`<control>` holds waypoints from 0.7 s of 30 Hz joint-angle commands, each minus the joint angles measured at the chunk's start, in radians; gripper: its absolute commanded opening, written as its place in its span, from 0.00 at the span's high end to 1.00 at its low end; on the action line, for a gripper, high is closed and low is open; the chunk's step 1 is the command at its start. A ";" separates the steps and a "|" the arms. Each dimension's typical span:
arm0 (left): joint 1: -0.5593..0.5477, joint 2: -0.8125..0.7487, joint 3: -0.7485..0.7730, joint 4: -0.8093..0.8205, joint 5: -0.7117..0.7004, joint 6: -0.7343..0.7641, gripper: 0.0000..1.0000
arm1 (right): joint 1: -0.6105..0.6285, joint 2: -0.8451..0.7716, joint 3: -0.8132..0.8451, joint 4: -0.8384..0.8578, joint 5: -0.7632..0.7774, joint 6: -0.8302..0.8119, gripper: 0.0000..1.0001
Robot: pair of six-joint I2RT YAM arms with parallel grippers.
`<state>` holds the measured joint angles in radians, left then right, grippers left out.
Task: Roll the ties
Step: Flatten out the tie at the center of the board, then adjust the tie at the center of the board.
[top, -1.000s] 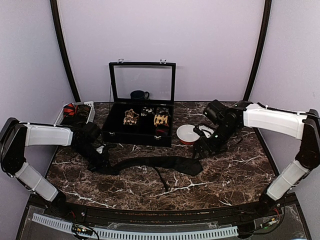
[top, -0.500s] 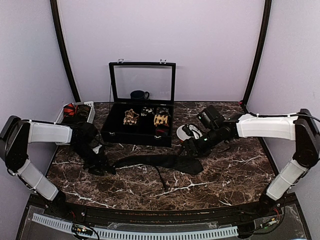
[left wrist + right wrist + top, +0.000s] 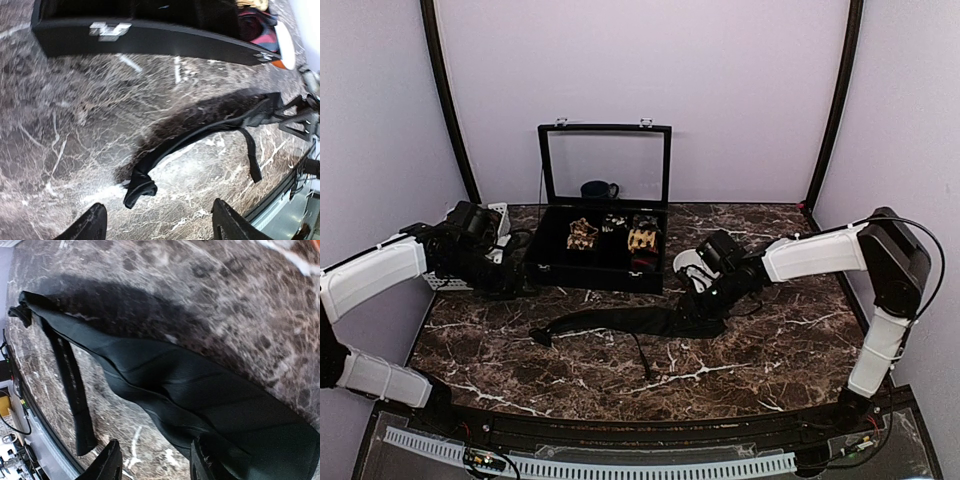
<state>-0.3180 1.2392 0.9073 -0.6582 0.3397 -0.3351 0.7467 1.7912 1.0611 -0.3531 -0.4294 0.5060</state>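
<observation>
The black tie is bowed, its narrow end curled, so my left gripper needs to grasp the tie's narrow end [image 3: 542, 336] and help my right gripper straighten it before rolling.
A plain black tie [image 3: 630, 322] lies stretched across the marble table, its curled narrow end [image 3: 140, 190] at the left and its wide end [image 3: 210, 395] at the right. My left gripper [image 3: 515, 280] is pulled back near the case's left corner. In the left wrist view it [image 3: 160, 222] is open and empty, above and apart from the narrow end. My right gripper [image 3: 703, 303] sits low over the wide end. In the right wrist view it [image 3: 157, 460] has its jaws apart, one finger [image 3: 207, 462] against the tie's edge and marble showing in the gap.
A black hinged case [image 3: 595, 272] with its glass lid up holds several rolled ties [image 3: 582, 235]. A white bowl [image 3: 690, 265] sits just behind the right gripper. A basket [image 3: 498, 212] stands at the far left, and a dark mug [image 3: 598, 188] behind the case. A narrow black strip [image 3: 640, 355] trails from the tie toward the front.
My left gripper let go of the tie's narrow end, opened and drew back to the left rear. My right arm swung left and down onto the wide end, its jaws narrowing.
</observation>
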 commanded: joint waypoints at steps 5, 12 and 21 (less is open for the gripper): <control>-0.016 -0.001 -0.068 0.090 0.166 0.096 0.33 | -0.059 -0.036 -0.092 -0.127 0.046 -0.085 0.57; -0.136 0.074 -0.087 0.117 0.115 0.079 0.42 | -0.145 -0.115 -0.125 -0.243 0.067 -0.148 0.60; -0.159 0.115 -0.120 0.162 0.046 -0.005 0.50 | -0.066 -0.244 -0.034 -0.186 0.033 -0.074 0.53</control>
<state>-0.4755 1.3544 0.8112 -0.5152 0.4362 -0.3084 0.6102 1.6375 0.9676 -0.6071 -0.3622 0.3866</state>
